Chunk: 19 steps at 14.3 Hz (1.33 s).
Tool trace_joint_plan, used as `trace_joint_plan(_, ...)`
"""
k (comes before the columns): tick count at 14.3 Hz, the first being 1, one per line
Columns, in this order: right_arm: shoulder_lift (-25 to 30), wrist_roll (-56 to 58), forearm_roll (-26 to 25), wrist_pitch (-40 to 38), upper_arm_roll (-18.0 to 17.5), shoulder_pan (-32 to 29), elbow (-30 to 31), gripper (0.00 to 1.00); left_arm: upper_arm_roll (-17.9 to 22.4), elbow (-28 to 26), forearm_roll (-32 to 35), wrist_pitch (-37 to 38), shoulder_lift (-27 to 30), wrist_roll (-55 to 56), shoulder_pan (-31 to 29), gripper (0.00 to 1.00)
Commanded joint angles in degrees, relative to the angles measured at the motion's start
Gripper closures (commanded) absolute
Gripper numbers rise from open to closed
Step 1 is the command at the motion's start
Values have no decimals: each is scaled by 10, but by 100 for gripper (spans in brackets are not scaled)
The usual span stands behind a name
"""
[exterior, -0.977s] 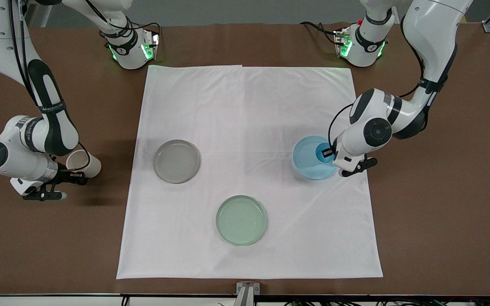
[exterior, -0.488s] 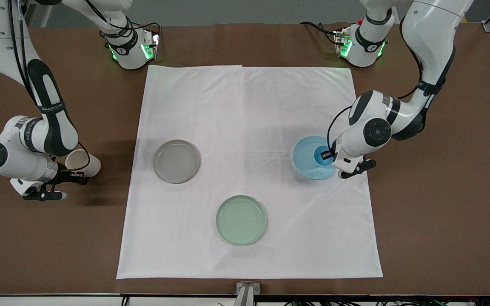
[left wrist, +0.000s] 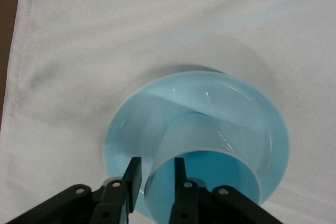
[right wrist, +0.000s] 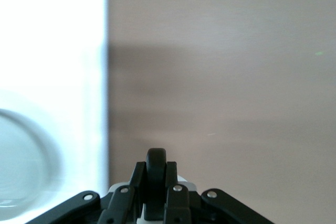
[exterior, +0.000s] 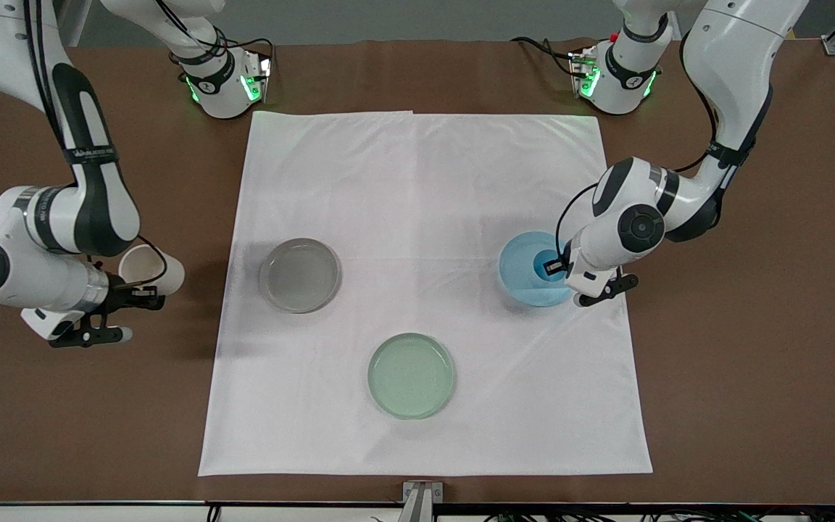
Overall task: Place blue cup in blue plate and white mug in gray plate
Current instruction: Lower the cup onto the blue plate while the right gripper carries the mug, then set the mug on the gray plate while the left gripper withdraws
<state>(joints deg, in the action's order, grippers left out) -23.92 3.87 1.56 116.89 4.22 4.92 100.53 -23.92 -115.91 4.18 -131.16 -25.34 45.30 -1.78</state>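
Observation:
My right gripper has the white mug to place. I will set it down in the middle of the gray plate [exterior: 304, 271] [right wrist: 9, 165].
The blue cup [exterior: 543, 261] stands in the blue plate [exterior: 522, 281] on the cloth toward the left arm's end. My left gripper [exterior: 554, 267] is open at the cup; in the left wrist view [left wrist: 156, 162] one finger is inside the cup [left wrist: 205, 140] and one outside its wall, over the plate [left wrist: 131, 129]. My right gripper [exterior: 140, 293] is shut on the black handle [right wrist: 156, 156] of the white mug [exterior: 151, 268], held over the bare brown table beside the cloth. The gray plate [exterior: 300, 275] lies empty on the cloth and shows in the right wrist view [right wrist: 16, 166].
A pale green plate [exterior: 412, 375] lies empty on the white cloth [exterior: 425, 181], nearer the front camera than the other two plates. Both arm bases stand along the table's back edge. Brown table surrounds the cloth.
My right gripper has risen with the white mug and shifted slightly toward the cloth. The left gripper has stayed at the blue cup in the blue plate.

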Motion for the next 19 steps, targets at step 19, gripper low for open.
trace_joint_plan(19, -68, -211, 62, 97, 6, 209, 18, 91, -3, 351, 133, 385, 96, -231, -52, 0)
